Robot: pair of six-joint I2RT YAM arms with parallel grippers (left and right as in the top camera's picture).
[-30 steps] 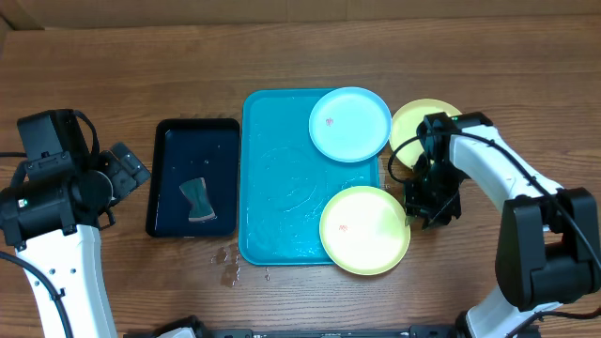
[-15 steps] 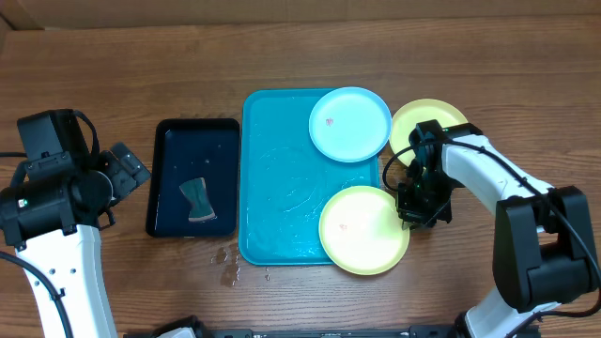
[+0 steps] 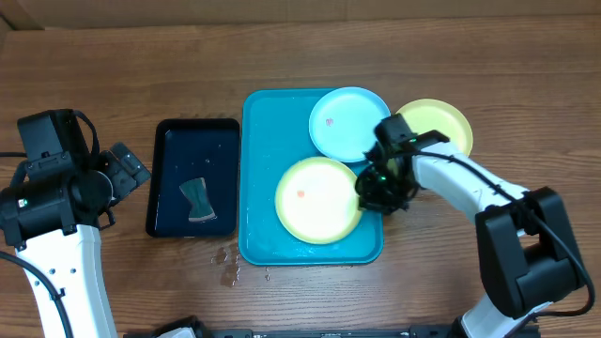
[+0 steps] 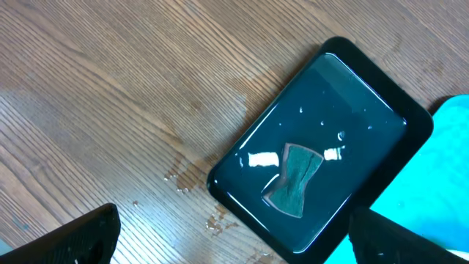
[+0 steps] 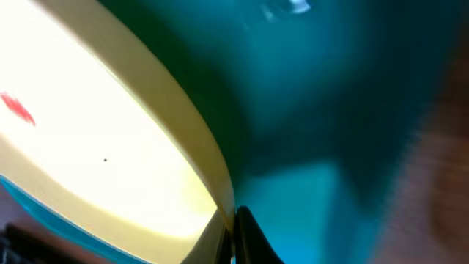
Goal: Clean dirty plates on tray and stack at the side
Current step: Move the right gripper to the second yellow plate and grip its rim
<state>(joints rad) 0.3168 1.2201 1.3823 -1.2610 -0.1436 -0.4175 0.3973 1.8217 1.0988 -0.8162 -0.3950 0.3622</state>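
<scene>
I need to lay the yellow-green plate, which hangs from my right gripper above the turquoise tray, down flat and pinch its rim (image 3: 355, 180) to hold it steady before wiping.
A pale yellow-green plate (image 3: 317, 200) with a red speck lies over the middle of the turquoise tray (image 3: 265, 141). My right gripper (image 3: 366, 197) is shut on its right rim; the right wrist view shows the rim (image 5: 198, 158) pinched between the fingers (image 5: 249, 235). A light blue plate (image 3: 340, 122) with a red speck rests at the tray's back right corner. Another yellow-green plate (image 3: 437, 122) lies on the table right of the tray, partly behind my right arm. My left gripper (image 4: 231, 246) hangs open above the table near the black tray (image 4: 330, 88), holding nothing.
The black tray (image 3: 192, 178) left of the turquoise tray holds water and a grey-green sponge (image 3: 196, 199). Water drops (image 3: 228, 263) lie on the wood by the turquoise tray's front left corner. My left arm (image 3: 56, 188) stands at the table's left edge.
My right gripper closed on the yellow-green plate's right rim and dragged the plate left, from the tray's front right corner to its middle. The left arm has not moved.
</scene>
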